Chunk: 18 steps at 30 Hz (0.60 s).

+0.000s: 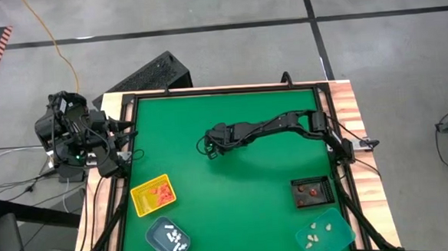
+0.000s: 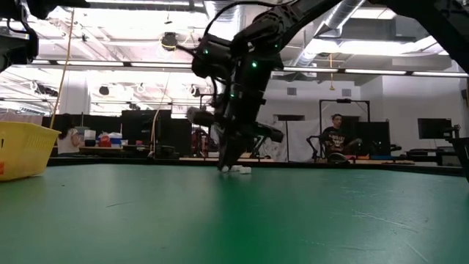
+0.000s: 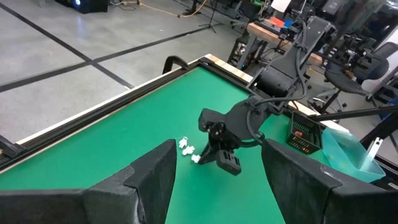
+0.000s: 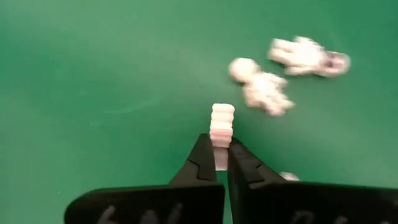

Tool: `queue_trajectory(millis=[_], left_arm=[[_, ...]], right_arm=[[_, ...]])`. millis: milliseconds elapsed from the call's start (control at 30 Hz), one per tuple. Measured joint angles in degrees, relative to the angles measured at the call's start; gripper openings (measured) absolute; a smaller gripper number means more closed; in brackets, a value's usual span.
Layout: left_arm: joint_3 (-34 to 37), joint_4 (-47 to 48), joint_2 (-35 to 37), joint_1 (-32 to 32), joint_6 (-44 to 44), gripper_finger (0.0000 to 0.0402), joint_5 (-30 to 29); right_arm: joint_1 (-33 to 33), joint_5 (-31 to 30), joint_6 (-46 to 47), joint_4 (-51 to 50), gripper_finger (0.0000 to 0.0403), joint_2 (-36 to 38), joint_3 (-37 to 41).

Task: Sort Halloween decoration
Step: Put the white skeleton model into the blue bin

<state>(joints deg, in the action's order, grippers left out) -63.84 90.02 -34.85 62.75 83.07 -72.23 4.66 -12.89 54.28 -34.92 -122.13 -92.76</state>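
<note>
My right gripper is going to release the white ridged trinket, setting it free among the white trinkets in the grey-blue tray (image 1: 178,241).
My right gripper (image 1: 209,149) reaches from the table's right side to the middle of the green mat and points down at it. It is shut on a small white ridged trinket (image 4: 222,121). Two more white trinkets (image 4: 261,86) (image 4: 308,56) lie on the mat just beyond it, and a further one (image 4: 287,177) shows beside the fingers. The left wrist view shows the same white cluster (image 3: 187,148) under the right gripper. My left gripper (image 3: 217,186) is open and waits off the table's left edge (image 1: 79,137). My right gripper pinches the white ridged trinket by its near end (image 4: 221,146) between its two fingertips, coming from above and pointing down. The trinket's ridged far end (image 4: 222,115) sticks out past the tips. Whether it rests on the mat, I cannot tell.
A yellow tray (image 1: 139,199) with orange-red trinkets and a grey-blue tray (image 1: 154,235) with white ones stand near the front left. A black tray (image 1: 298,192) with red pieces and a teal tray (image 1: 341,238) with white pieces stand front right. A raised black frame (image 1: 222,91) borders the mat.
</note>
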Motion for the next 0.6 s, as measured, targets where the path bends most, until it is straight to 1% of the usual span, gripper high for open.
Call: queue_trajectory(millis=[300, 433, 600], left_arm=[[-0.01, 0.00, 0.00, -0.01, 0.07, 0.0226, 0.00], [-0.01, 0.00, 0.00, -0.01, -0.14, 0.0226, 0.00], [-0.01, 0.00, 0.00, 0.00, -0.26, 0.0226, 0.02]], right_arm=[[-2.85, -0.76, -3.57, 1.91, 0.0004, 0.31, -6.02], [-5.51, -1.81, -7.29, 6.49, 0.0003, 0.37, -7.17], [-9.30, -1.85, -13.21, 15.89, 0.0003, 0.39, -7.46]])
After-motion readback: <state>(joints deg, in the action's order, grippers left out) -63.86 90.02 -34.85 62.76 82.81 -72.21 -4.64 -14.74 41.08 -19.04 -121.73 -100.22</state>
